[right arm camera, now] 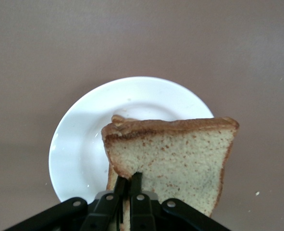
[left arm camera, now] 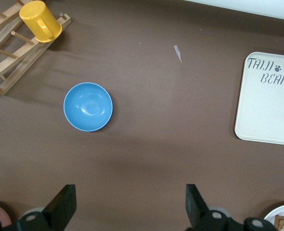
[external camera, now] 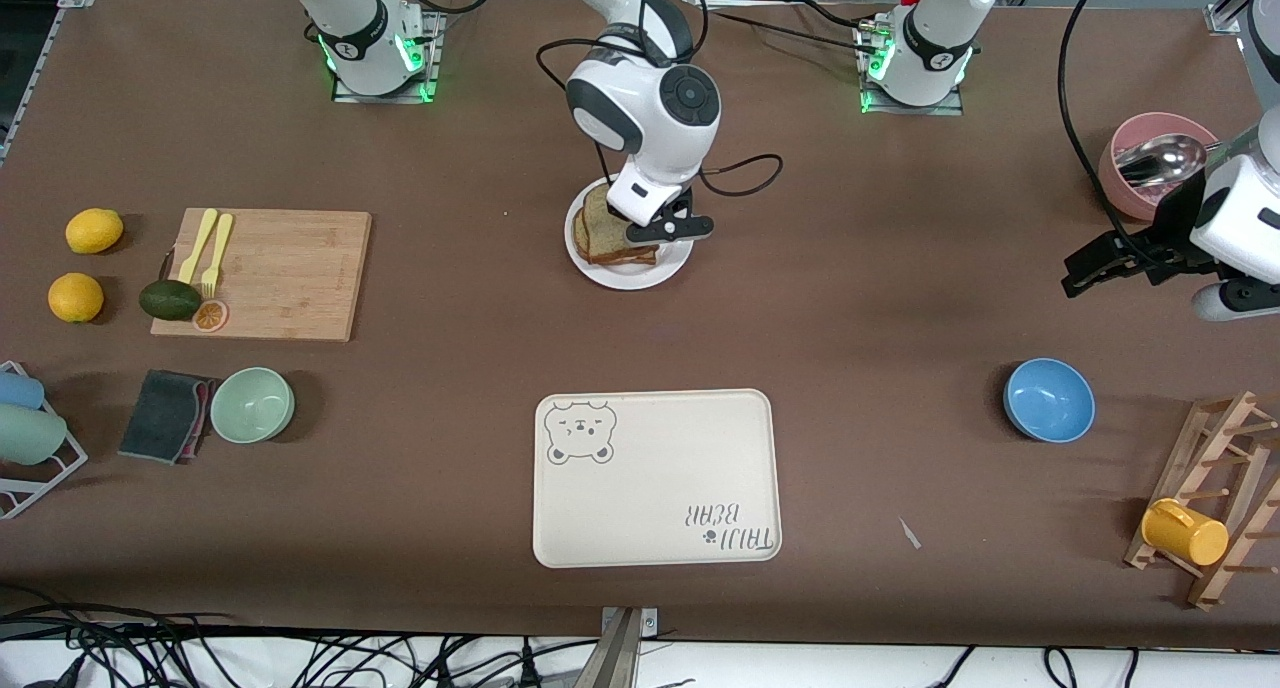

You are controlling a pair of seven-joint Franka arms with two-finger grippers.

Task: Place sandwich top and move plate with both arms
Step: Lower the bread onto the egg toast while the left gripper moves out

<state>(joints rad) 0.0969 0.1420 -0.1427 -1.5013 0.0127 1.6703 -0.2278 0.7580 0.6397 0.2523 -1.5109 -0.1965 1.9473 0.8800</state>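
Note:
I need to release the sandwich top from my right gripper onto the other bread piece lying on the white plate point(external camera: 614, 233) point(right arm camera: 162, 171).
The white plate point(external camera: 640, 274) sits mid-table, nearer the arms' bases than the cream tray. My right gripper point(external camera: 668, 230) is over the plate, shut on one edge of the sandwich top point(external camera: 604, 224), a tan speckled slice with a brown crust. In the right wrist view the fingers point(right arm camera: 130, 180) pinch the slice point(right arm camera: 180, 149), which is tilted over the plate point(right arm camera: 84, 139). Another bread piece point(right arm camera: 117, 118) peeks out beneath it. My left gripper point(external camera: 1110, 263) is open and empty over bare table at the left arm's end, and waits; its jaws stand wide apart point(left arm camera: 130, 195).
A cream bear tray point(external camera: 655, 478) lies nearer the front camera than the plate. A blue bowl point(external camera: 1048, 398), a pink bowl with a metal spoon point(external camera: 1150, 163) and a wooden rack with a yellow cup point(external camera: 1185, 531) are at the left arm's end. A cutting board point(external camera: 280, 273) is at the right arm's end.

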